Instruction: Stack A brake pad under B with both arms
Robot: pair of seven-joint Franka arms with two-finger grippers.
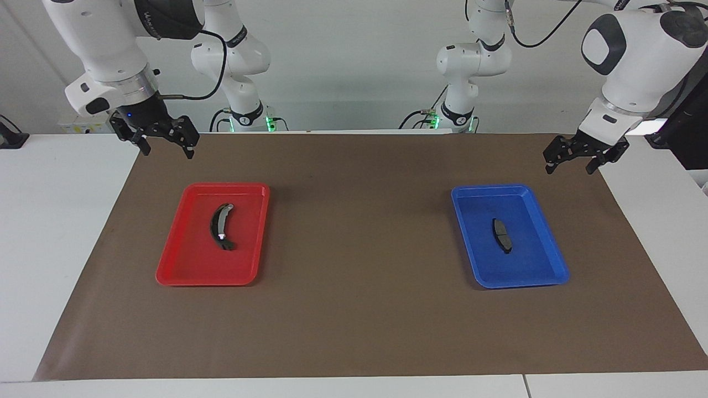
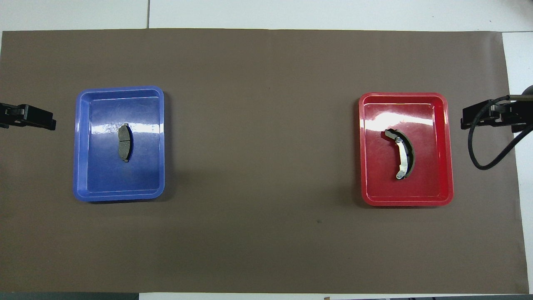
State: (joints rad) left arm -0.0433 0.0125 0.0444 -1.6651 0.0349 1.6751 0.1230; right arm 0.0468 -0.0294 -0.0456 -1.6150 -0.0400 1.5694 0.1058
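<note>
The left gripper will close on the middle of the A brake pad (image 2: 125, 142), around the pad's centre groove, in the blue tray.
The A brake pad (image 1: 501, 235) (image 2: 124, 143), a short flat dark-grey pad with a centre groove, lies in the blue tray (image 1: 539, 271) (image 2: 87, 183). B (image 1: 221, 226) (image 2: 403, 155), a long black crescent with a silvery inner face, lies in the red tray (image 1: 182, 271) (image 2: 441, 191). My left gripper (image 1: 569, 167) (image 2: 41, 118) hangs open and empty above the mat's edge, off the blue tray toward the left arm's end of the table. My right gripper (image 1: 167, 153) (image 2: 472, 118) hangs open and empty above the mat's edge, off the red tray toward the right arm's end.
A brown mat (image 1: 354, 309) (image 2: 262, 125) covers most of the white table, and both trays sit on it, well apart. A black cable (image 2: 479, 158) loops down from the right arm's wrist.
</note>
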